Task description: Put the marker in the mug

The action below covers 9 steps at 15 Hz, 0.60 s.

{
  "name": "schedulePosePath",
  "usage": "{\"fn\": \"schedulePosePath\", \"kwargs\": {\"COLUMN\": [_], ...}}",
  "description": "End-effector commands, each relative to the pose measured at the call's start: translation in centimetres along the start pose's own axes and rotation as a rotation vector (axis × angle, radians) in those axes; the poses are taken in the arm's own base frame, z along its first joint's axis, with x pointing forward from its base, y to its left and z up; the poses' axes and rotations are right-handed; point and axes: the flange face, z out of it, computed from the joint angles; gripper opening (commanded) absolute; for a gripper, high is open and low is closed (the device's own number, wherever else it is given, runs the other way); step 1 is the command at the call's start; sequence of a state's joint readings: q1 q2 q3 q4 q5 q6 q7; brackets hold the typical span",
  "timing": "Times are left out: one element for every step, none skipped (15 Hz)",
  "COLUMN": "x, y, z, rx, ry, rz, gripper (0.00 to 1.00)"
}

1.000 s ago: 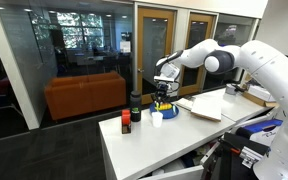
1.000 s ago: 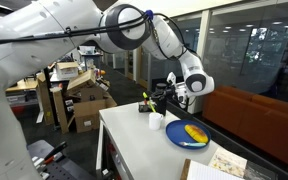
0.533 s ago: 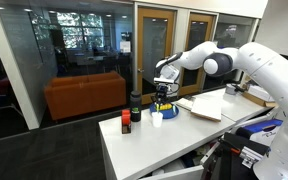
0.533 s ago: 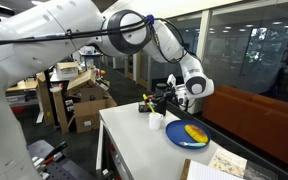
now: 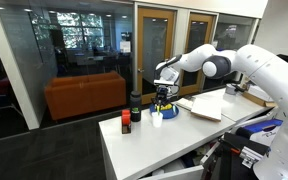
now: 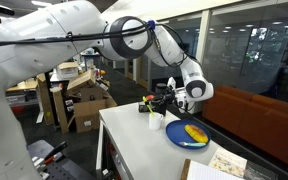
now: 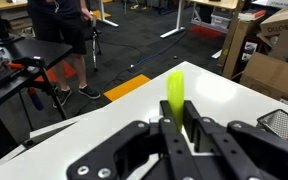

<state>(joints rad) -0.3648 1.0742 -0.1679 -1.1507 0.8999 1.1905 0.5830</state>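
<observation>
The marker, now held above the white mug, will be let go by my gripper inside the white mug next to the blue plate [image 5: 164,106].
My gripper [image 7: 175,120] is shut on the marker [image 7: 175,92], a yellow-green stick that juts out past the fingertips over the white table. In both exterior views the gripper [image 5: 164,93] [image 6: 156,103] hangs over the far end of the table. The marker's tip [image 6: 144,100] shows beside the fingers. The mug [image 6: 188,134], small and white, stands on the table below the gripper. In an exterior view it [image 5: 165,107] sits right under the gripper.
A blue plate with a yellow object on it lies next to the mug. A taller dark cup [image 5: 136,101] and a small red and black object [image 5: 126,123] stand near the table's edge. Papers [image 5: 202,107] lie further along the table [image 5: 154,145].
The arm has shifted only slightly with the marker held in the gripper. Nothing on the table has moved.
</observation>
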Motion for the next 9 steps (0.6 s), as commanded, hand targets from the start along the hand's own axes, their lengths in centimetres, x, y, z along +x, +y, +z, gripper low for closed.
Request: {"fn": "schedulePosePath", "kwargs": {"x": [0.3, 0.6, 0.8, 0.9, 1.1, 1.2, 1.4, 1.6, 1.6], "y": [-0.1, -0.1, 0.0, 0.0, 0.0, 0.1, 0.1, 0.1, 0.1], "z": [-0.3, -0.1, 0.0, 0.1, 0.1, 0.2, 0.3, 0.4, 0.4], "rx": [-0.015, -0.018, -0.020, -0.021, -0.023, -0.024, -0.026, -0.027, -0.028], "ry": [-0.029, -0.030, -0.032, -0.033, -0.034, -0.035, -0.037, -0.038, -0.039], "rz": [0.012, 0.015, 0.017, 0.019, 0.020, 0.021, 0.021, 0.022, 0.022], "gripper": [0.04, 0.04, 0.04, 0.04, 0.04, 0.04, 0.04, 0.04, 0.04]}}
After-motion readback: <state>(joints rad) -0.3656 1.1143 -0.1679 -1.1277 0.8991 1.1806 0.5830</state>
